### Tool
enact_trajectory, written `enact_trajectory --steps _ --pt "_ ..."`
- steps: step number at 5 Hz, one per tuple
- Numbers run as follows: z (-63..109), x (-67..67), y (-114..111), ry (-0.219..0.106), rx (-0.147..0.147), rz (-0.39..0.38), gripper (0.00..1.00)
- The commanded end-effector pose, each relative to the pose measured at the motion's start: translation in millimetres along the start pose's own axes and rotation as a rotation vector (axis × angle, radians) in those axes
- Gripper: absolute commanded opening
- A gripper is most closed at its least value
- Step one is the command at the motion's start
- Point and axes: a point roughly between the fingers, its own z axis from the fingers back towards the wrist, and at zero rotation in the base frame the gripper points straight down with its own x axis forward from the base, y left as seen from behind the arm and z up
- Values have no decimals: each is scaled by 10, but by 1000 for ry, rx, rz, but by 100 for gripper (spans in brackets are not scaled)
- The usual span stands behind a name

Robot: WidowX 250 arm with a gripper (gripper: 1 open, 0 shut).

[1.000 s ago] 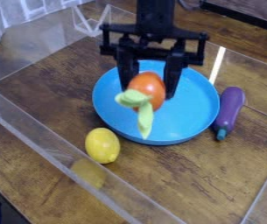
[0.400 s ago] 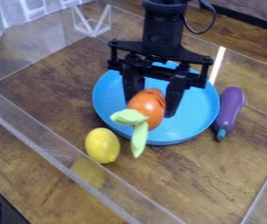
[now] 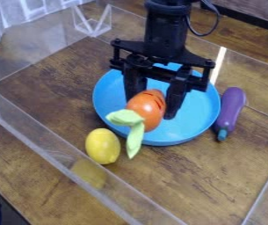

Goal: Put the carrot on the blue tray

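Observation:
The robot's gripper will release the carrot on the blue tray's front part (image 3: 146, 119), toward the yellow lemon.
The carrot (image 3: 148, 108) is orange, and its light green leafy top droops down past the front rim of the blue tray (image 3: 200, 110). It sits between the two black fingers of my gripper (image 3: 149, 103), which points straight down over the tray's front left part and is shut on the carrot. The fingers (image 3: 127, 88) flank the carrot on both sides. Whether the carrot's underside touches the tray floor I cannot tell.
A yellow lemon (image 3: 102, 145) lies on the wooden table just in front of the tray's left edge. A purple eggplant (image 3: 228, 112) lies against the tray's right side. A clear plastic wall (image 3: 42, 132) runs along the left and front of the table.
The gripper, with the carrot in it, has come lower in the picture towards the tray's front, and the wrist has rolled a little. Lemon and eggplant have not moved.

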Motion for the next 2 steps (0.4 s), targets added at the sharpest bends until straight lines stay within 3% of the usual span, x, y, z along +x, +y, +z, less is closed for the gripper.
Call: enact_trajectory --steps 1,2 --pt "148 144 4 -51 -17 17 0" --pt "142 262 -56 -49 -8 14 0"
